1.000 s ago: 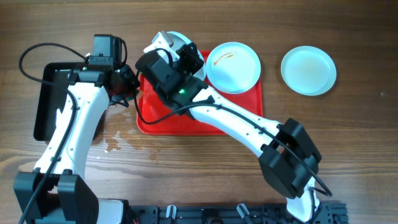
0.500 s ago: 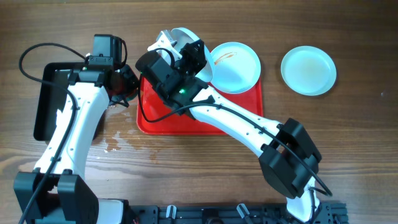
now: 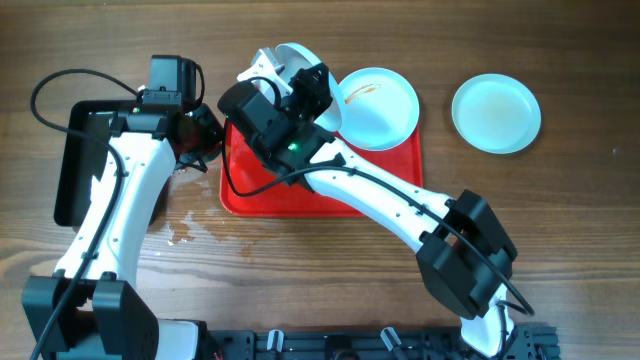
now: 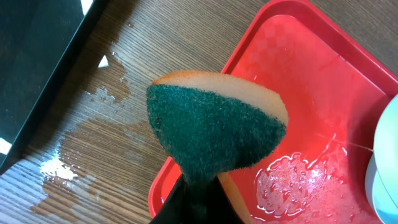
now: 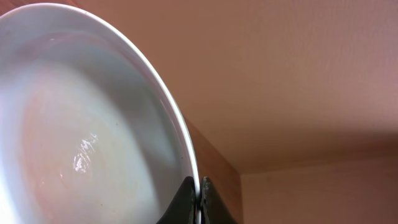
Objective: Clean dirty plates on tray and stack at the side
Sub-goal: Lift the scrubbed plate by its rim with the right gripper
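The pale mint-blue plate will go from my right gripper down on top of the plate lying on the bare table (image 3: 495,113).
My right gripper (image 3: 303,88) is shut on the rim of a pale mint-blue plate (image 3: 287,58), held tilted on edge over the far left corner of the red tray (image 3: 330,195). In the right wrist view the wet plate (image 5: 81,124) fills the left side, and the gripper (image 5: 199,199) pinches its edge. My left gripper (image 3: 203,135) is shut on a green and orange sponge (image 4: 214,134) over the tray's left rim (image 4: 186,168). A second plate (image 3: 375,108), with an orange-brown streak, lies flat on the tray. A third plate (image 3: 496,113) rests on the table to the right.
A glossy black tray (image 3: 78,165) lies at the left. Water is pooled on the wood (image 4: 74,155) between it and the red tray, and on the tray floor (image 4: 298,180). The right arm stretches across the tray's front.
The right gripper shifted slightly and tipped the held plate up further, showing more of it, then stayed still. The left arm with the sponge has not moved.
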### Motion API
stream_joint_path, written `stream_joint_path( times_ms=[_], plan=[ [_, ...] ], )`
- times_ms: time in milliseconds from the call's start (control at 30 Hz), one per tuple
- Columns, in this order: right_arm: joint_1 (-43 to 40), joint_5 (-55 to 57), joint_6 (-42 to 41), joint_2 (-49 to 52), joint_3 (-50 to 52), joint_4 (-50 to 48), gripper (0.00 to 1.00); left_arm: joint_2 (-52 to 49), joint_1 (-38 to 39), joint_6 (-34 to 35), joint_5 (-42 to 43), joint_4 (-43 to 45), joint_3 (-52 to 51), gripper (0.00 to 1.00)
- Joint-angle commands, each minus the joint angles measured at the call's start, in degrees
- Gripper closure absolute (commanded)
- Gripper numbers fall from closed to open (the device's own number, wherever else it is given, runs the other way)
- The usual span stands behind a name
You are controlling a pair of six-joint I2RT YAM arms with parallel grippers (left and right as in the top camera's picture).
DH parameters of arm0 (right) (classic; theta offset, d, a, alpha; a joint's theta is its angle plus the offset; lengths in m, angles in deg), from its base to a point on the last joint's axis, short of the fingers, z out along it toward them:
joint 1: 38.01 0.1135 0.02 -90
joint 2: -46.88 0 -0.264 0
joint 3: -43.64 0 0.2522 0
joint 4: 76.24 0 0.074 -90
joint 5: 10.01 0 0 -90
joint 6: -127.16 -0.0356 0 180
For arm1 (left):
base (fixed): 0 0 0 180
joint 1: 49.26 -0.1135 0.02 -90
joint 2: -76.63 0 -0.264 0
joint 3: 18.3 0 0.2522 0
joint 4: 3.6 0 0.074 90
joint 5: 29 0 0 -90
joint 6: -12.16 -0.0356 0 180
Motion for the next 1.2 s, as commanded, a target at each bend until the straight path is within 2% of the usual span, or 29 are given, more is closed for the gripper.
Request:
stream_joint_path(
  times_ms=[0, 300, 667, 967, 1067, 1167],
  plan=[
    [-0.07, 1.88, -0.22, -2.03, -1.29, -0.39, 0.96, -0.22, -0.28, -0.87, 0.70, 0.20, -0.35, 0.96],
    [-0.15, 1.73, -7.85, -2.03, -1.29, -0.17, 0.96, -0.22, -0.28, -0.87, 0.70, 0.17, -0.35, 0.96],
    [-0.17, 1.66, -7.91, -2.03, -1.29, -0.13, 0.96, -0.22, -0.28, -0.90, 0.70, 0.17, -0.35, 0.96],
    [-0.20, 1.64, -11.78, -2.03, -1.29, 0.22, 0.96, -0.22, -0.28, -0.90, 0.70, 0.17, -0.35, 0.96],
    [-0.33, -0.15, -17.90, -2.03, -1.27, 4.76, 0.96, -0.22, -0.28, -0.90, 0.70, 0.17, -0.35, 0.96],
    [-1.75, -9.97, -28.15, -2.03, -1.27, 13.22, 0.96, -0.22, -0.28, -0.90, 0.70, 0.11, -0.35, 0.96]
  ],
)
